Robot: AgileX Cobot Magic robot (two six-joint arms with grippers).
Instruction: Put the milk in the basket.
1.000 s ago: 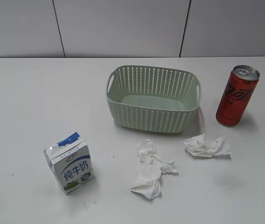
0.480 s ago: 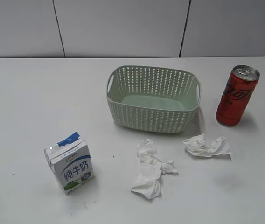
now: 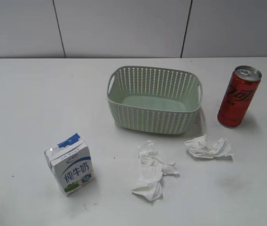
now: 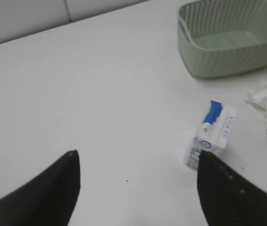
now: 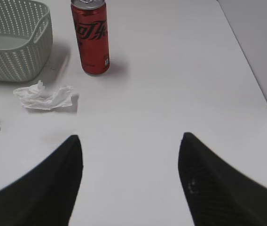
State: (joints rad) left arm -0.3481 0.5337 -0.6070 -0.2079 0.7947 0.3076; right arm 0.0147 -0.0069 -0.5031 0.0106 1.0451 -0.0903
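My left gripper should next move over to the milk's upper part [image 3: 70, 158] [image 4: 215, 126], just below the blue top of the milk, and it will close there.
The milk [image 3: 70, 165], a small white carton with a blue top, stands upright on the white table at the front left. It also shows in the left wrist view [image 4: 213, 134], just beyond my right fingertip. The pale green basket [image 3: 155, 115] stands empty at the middle back and shows in the left wrist view [image 4: 218, 61] and the right wrist view [image 5: 11, 52]. My left gripper [image 4: 136, 155] is open and empty above bare table, left of the milk. My right gripper [image 5: 131, 139] is open and empty over the table's right part. Neither gripper shows in the exterior view.
A red drink can [image 3: 238, 96] stands right of the basket, also in the right wrist view [image 5: 90, 36]. Two crumpled white tissues lie in front of the basket, one in the middle [image 3: 152, 172] and one to the right [image 3: 208, 147]. The table's right edge [image 5: 251, 70] is near.
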